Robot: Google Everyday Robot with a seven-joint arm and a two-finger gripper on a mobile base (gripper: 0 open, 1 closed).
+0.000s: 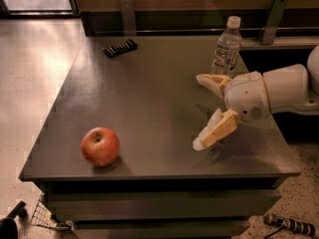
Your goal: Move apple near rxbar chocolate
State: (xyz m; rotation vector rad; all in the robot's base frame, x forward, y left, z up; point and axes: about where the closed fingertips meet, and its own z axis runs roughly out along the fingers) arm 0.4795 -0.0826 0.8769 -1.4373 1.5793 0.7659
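Next, my gripper goes to the red apple's middle (101, 146) and closes there, with one finger on its far side and one on its near side.
The red apple (100, 146) with yellowish patches sits on the dark table (149, 93) near its front left corner. The rxbar chocolate (119, 48), a flat black bar with light marks, lies at the table's far left. My gripper (199, 111) reaches in from the right, over the table's right half, well to the right of the apple. Its two tan fingers (214, 131) are spread wide apart and hold nothing.
A clear plastic water bottle (227, 47) stands upright at the far right of the table, just behind my arm (284, 88). A low wall with metal brackets runs behind the table. Floor lies to the left and front.
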